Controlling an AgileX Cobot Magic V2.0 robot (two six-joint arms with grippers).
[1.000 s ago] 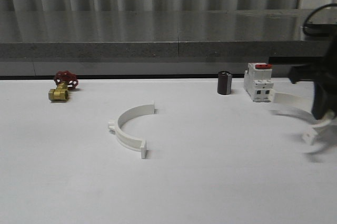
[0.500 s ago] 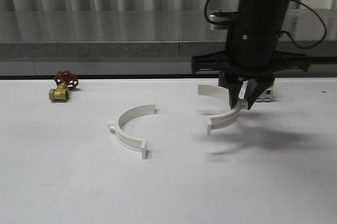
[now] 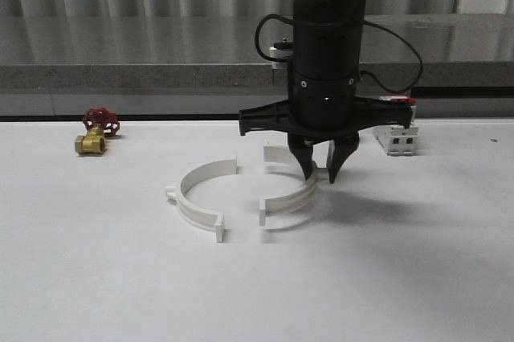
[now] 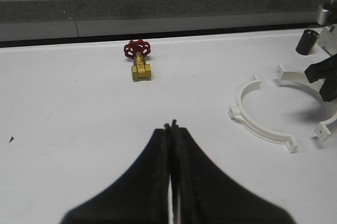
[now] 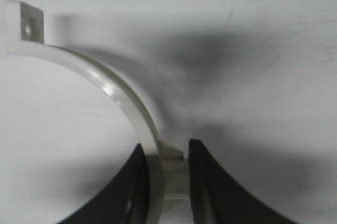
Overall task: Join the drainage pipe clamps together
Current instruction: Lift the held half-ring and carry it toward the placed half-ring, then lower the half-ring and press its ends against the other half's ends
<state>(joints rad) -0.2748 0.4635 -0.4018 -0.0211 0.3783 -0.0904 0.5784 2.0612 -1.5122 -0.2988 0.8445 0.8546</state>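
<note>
The robot's right gripper will release the second clamp flat on the table, with its tabs against the lying clamp's open side [image 3: 263, 197].
One white half-ring drainage pipe clamp [image 3: 197, 197] lies flat on the white table, its open side facing right; it shows too in the left wrist view [image 4: 258, 121]. My right gripper [image 3: 321, 173] is shut on the second clamp [image 3: 291, 197], pinching its curved band at the middle [image 5: 158, 155], just right of the lying clamp with its open side facing left. The two clamps' tabs are a small gap apart. That held clamp's tabbed end [image 5: 26, 21] shows in the right wrist view. My left gripper [image 4: 171, 125] hangs shut over bare table, holding nothing.
A brass valve with a red handwheel [image 3: 96, 133] sits at the far left. A white breaker with a red top [image 3: 395, 135] stands behind the right arm, and a small dark cylinder [image 4: 307, 42] stands beside it. A grey ledge [image 3: 161, 77] runs along the back.
My right arm has swept left from the table's right edge, carrying the second clamp, to just beside the lying clamp. The lying clamp has not moved.
</note>
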